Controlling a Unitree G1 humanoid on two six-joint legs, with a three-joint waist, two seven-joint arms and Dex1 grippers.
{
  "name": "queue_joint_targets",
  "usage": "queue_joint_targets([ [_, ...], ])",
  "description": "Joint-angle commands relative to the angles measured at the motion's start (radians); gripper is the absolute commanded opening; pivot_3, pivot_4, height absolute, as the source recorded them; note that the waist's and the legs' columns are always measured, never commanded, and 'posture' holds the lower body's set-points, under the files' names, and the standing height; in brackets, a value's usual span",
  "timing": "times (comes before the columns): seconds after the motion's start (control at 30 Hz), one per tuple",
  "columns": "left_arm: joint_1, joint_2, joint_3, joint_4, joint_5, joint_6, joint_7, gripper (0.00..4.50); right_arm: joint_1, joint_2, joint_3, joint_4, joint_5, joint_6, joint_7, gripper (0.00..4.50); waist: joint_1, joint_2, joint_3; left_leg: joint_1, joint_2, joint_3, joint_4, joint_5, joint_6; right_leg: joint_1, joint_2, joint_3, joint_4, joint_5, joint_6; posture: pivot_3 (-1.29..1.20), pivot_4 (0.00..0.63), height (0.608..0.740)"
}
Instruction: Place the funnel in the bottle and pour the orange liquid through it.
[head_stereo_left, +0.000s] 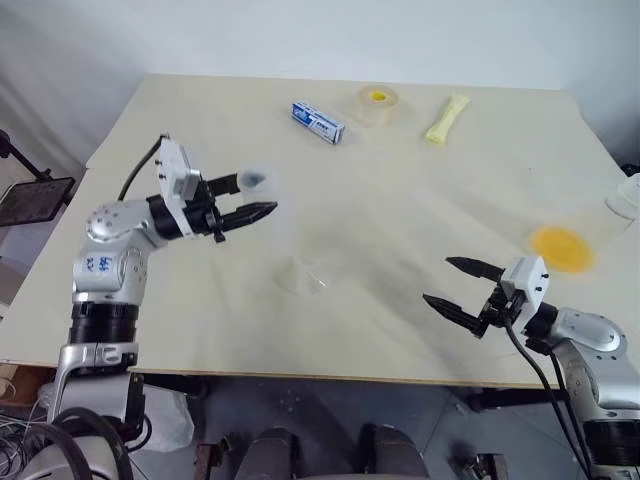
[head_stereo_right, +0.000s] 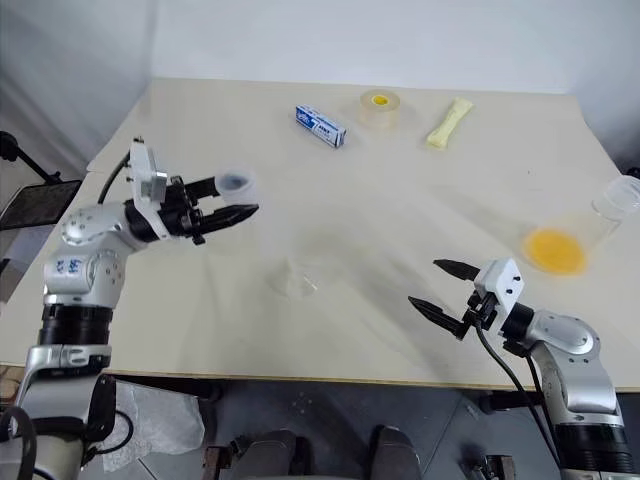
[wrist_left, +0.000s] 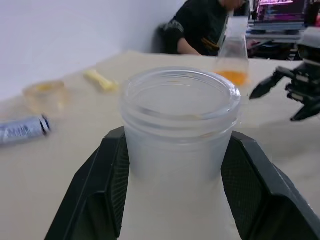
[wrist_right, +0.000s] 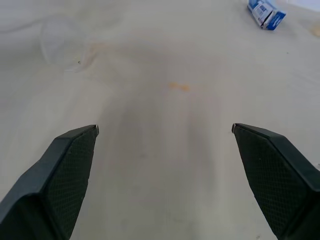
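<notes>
Next, I set the bottle on the bare table (head_stereo_left: 396, 232) between funnel and orange liquid with my left gripper. The bottle is still held above the table.
My left gripper (head_stereo_left: 256, 196) is shut on the bottle (wrist_left: 177, 130), a clear wide-mouthed vessel held upright above the left part of the table; its black fingers (wrist_left: 102, 190) press on both sides. The funnel (head_stereo_left: 300, 275) lies faint on the table's middle, lower and to the right of that gripper, and it also appears as the funnel (wrist_right: 62, 42) ahead of my right gripper. The orange liquid (head_stereo_right: 555, 250) sits in a clear upright flask at the right edge. My right gripper (head_stereo_left: 437, 280) hovers open near the front right, with nothing between its fingers.
A blue-and-white box (head_stereo_left: 318, 122), a clear tape roll with a yellow core (head_stereo_left: 378, 103) and a pale yellow wrapped stick (head_stereo_left: 446, 118) lie along the far side of the table (head_stereo_left: 400, 340). A seated person (wrist_left: 200, 30) is beyond the table.
</notes>
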Motion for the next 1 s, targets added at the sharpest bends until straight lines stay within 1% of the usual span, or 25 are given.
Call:
queue_joint_targets([
  [0.03,-0.144,-0.041,-0.019,0.134,0.024,-0.065,-0.058,2.27,0.017,0.0,-0.042,-0.052,0.037,0.001,-0.003,4.5,0.003,0.0,0.0,-0.001,0.0,0.0,0.001,0.0,0.0,0.0,0.0,-0.001,0.0,0.0,0.0,0.0,0.15,0.74],
  [0.1,-0.254,-0.122,-0.05,0.266,0.051,-0.123,-0.091,2.27,0.036,-0.001,-0.05,-0.078,0.048,0.008,-0.005,4.5,0.008,-0.001,0.0,-0.008,0.0,0.0,0.006,0.0,0.0,-0.001,0.0,-0.006,0.0,0.0,0.0,0.0,0.15,0.74],
  [0.17,-0.336,-0.21,-0.076,0.388,0.085,-0.187,-0.108,2.27,0.048,0.002,-0.057,-0.095,0.047,0.005,-0.018,4.5,0.018,-0.001,0.0,-0.009,-0.002,0.0,0.008,0.0,0.0,-0.001,0.0,-0.006,0.0,0.001,0.001,0.0,0.15,0.74],
  [0.27,-0.399,-0.29,-0.097,0.508,0.123,-0.243,-0.125,2.27,0.066,0.006,-0.064,-0.119,0.047,0.003,-0.036,4.5,0.02,-0.001,0.001,-0.01,-0.002,0.001,0.007,0.0,0.001,-0.001,-0.001,-0.006,-0.002,0.001,0.002,0.0,0.15,0.74],
  [0.43,-0.462,-0.414,-0.123,0.653,0.18,-0.306,-0.131,2.27,0.131,0.01,-0.099,-0.182,0.053,0.003,-0.078,4.5,0.009,-0.002,0.001,-0.01,-0.002,0.003,0.005,-0.001,0.001,-0.002,0.0,-0.007,-0.002,0.001,0.002,0.0,0.15,0.74],
  [0.67,-0.503,-0.512,-0.118,0.799,0.262,-0.401,-0.038,2.27,0.234,0.015,-0.165,-0.253,0.064,0.008,-0.126,4.5,0.004,-0.003,0.002,-0.009,-0.002,0.003,0.005,-0.001,0.001,-0.002,0.0,-0.006,-0.002,0.001,0.002,0.0,0.15,0.74],
  [0.8,-0.503,-0.547,-0.126,0.836,0.299,-0.42,-0.012,2.27,0.266,0.026,-0.169,-0.287,0.066,0.011,-0.148,4.5,0.005,-0.003,0.002,-0.01,-0.002,0.003,0.006,-0.001,0.002,-0.002,0.0,-0.006,-0.002,0.001,0.002,0.0,0.15,0.74],
  [1.0,-0.486,-0.576,-0.121,0.863,0.338,-0.436,0.018,2.27,0.273,0.034,-0.162,-0.3,0.059,0.01,-0.168,4.5,0.005,-0.003,0.002,-0.009,-0.002,0.003,0.006,-0.001,0.002,-0.002,0.0,-0.006,-0.002,0.001,0.002,0.0,0.15,0.74],
])
